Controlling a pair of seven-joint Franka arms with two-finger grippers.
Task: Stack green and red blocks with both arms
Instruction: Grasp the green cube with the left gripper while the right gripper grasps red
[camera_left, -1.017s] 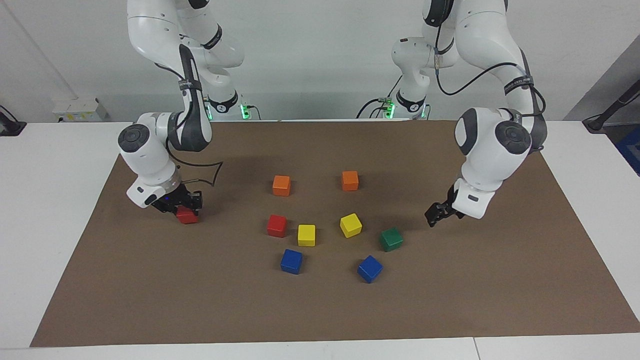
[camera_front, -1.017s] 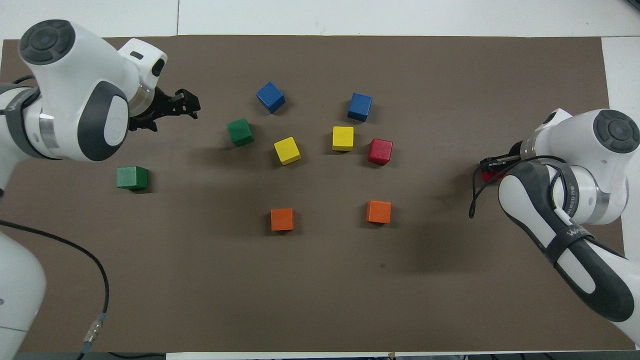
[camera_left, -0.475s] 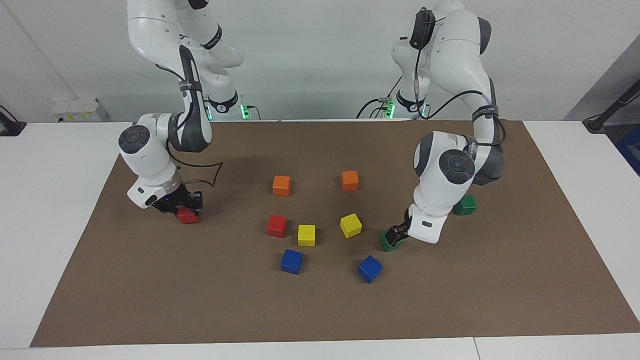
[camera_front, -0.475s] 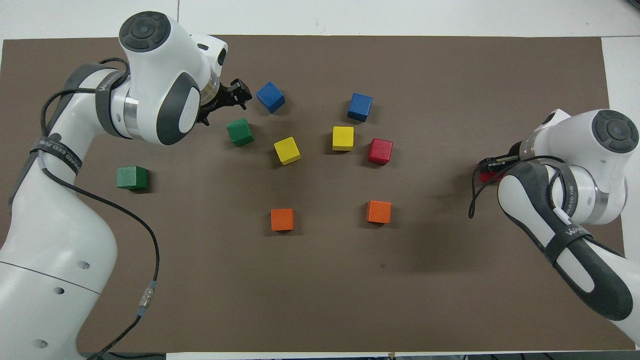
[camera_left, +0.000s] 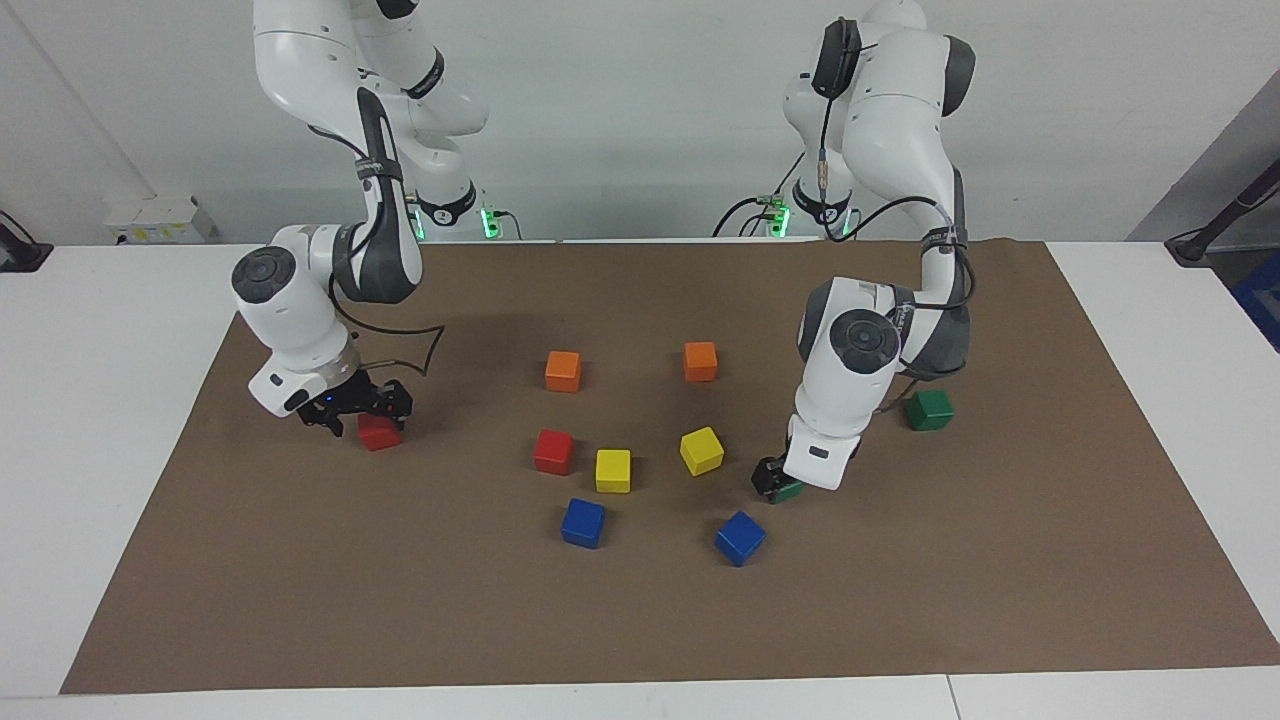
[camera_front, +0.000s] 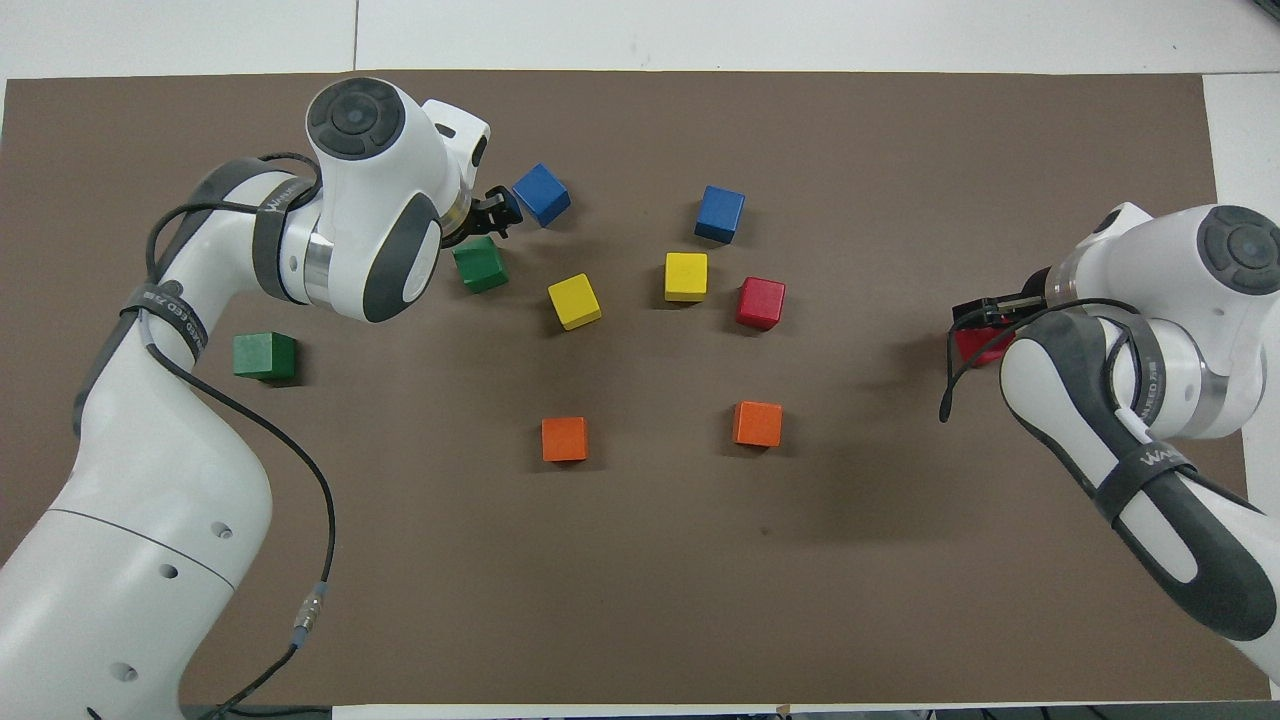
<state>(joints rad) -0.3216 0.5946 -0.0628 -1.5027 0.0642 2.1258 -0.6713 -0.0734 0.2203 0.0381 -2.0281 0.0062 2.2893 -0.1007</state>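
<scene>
The robot's right gripper will move to the red block (camera_front: 761, 302) next to the yellow cube next and close there, as this block still needs stacking.
One green block (camera_left: 792, 491) (camera_front: 480, 265) lies beside a yellow cube. My left gripper (camera_left: 771, 479) (camera_front: 497, 211) is open and low right over it, covering most of it in the facing view. I cannot tell whether it touches. A second green block (camera_left: 929, 409) (camera_front: 265, 356) lies nearer the robots, toward the left arm's end. My right gripper (camera_left: 352, 408) (camera_front: 990, 312) sits at a red block (camera_left: 380, 432) (camera_front: 975, 346) on the mat toward the right arm's end. A second red block (camera_left: 553, 451) (camera_front: 761, 303) lies beside the other yellow cube.
Two orange cubes (camera_left: 563, 370) (camera_left: 700, 361), two yellow cubes (camera_left: 613, 470) (camera_left: 702, 450) and two blue cubes (camera_left: 583, 522) (camera_left: 740, 537) lie mid-table on the brown mat (camera_left: 640, 620). One blue cube is close to the left gripper.
My left arm has swung in from its end of the table and come down over the green block. The right gripper has shifted slightly at the red block.
</scene>
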